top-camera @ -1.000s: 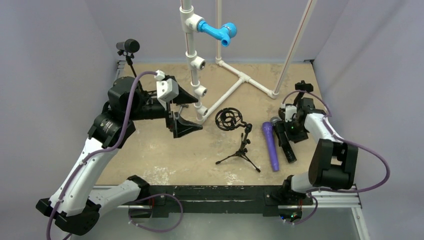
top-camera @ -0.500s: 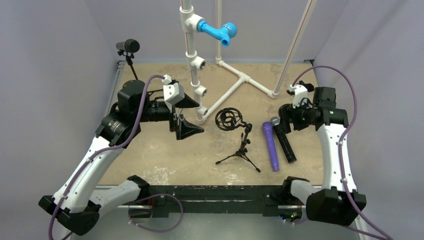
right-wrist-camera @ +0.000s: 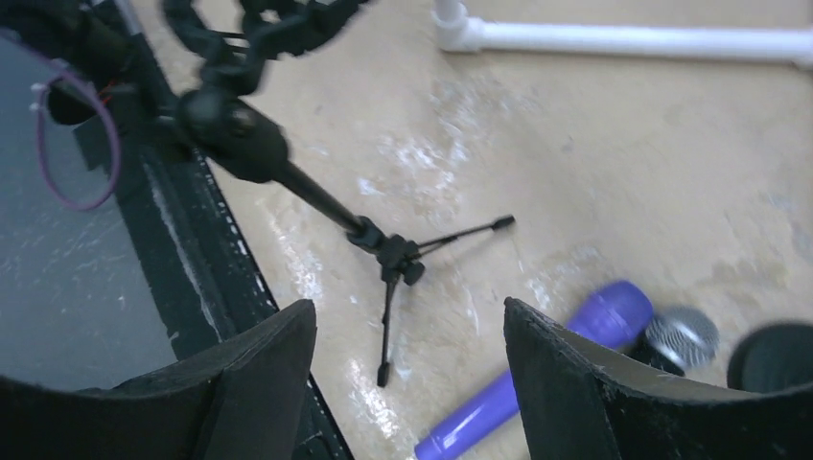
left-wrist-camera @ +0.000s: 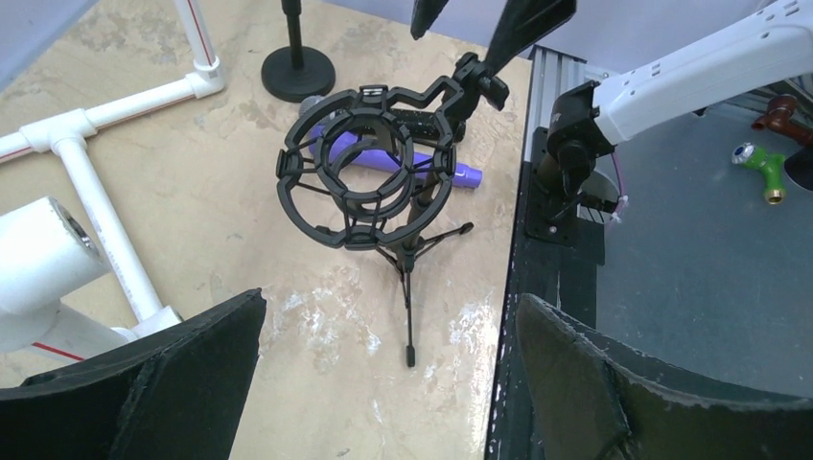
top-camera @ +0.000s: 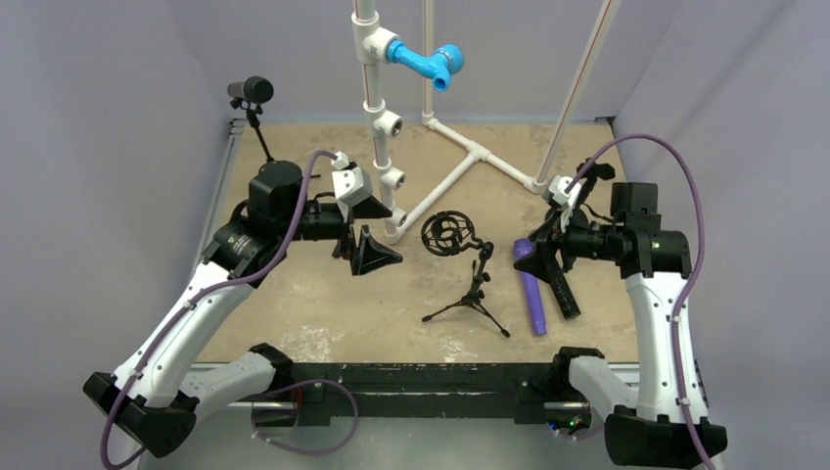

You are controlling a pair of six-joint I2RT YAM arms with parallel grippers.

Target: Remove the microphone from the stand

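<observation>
I will bring my right gripper to the black tripod stand and close it on the upper pole (top-camera: pixel 482 264) (right-wrist-camera: pixel 293 180), below the joint of the shock mount.
The black tripod stand (top-camera: pixel 474 294) is in the middle of the table, and its ring-shaped shock mount (top-camera: pixel 448 234) holds nothing. The purple microphone (top-camera: pixel 531 292) with a purple head lies flat on the table just right of the stand. My left gripper (top-camera: pixel 375 231) is open to the left of the mount, and the mount (left-wrist-camera: pixel 369 171) shows ahead of its fingers in the left wrist view. My right gripper (top-camera: pixel 538 253) hovers open over the microphone's head end, pointing at the stand. The right wrist view shows the tripod (right-wrist-camera: pixel 388 259) and the microphone (right-wrist-camera: pixel 561 350) below its open fingers.
A black cylinder (top-camera: pixel 561 286) lies beside the purple microphone on its right. A white PVC pipe frame (top-camera: pixel 379 122) with a blue fitting (top-camera: pixel 427 61) stands at the back. A small black device on a thin stand (top-camera: pixel 252 93) is at the back left. A black rail (top-camera: pixel 421 377) runs along the near edge.
My right arm has risen from the table and swung its gripper left, over the purple microphone's head, facing the stand. My left gripper has shifted slightly right, toward the mount.
</observation>
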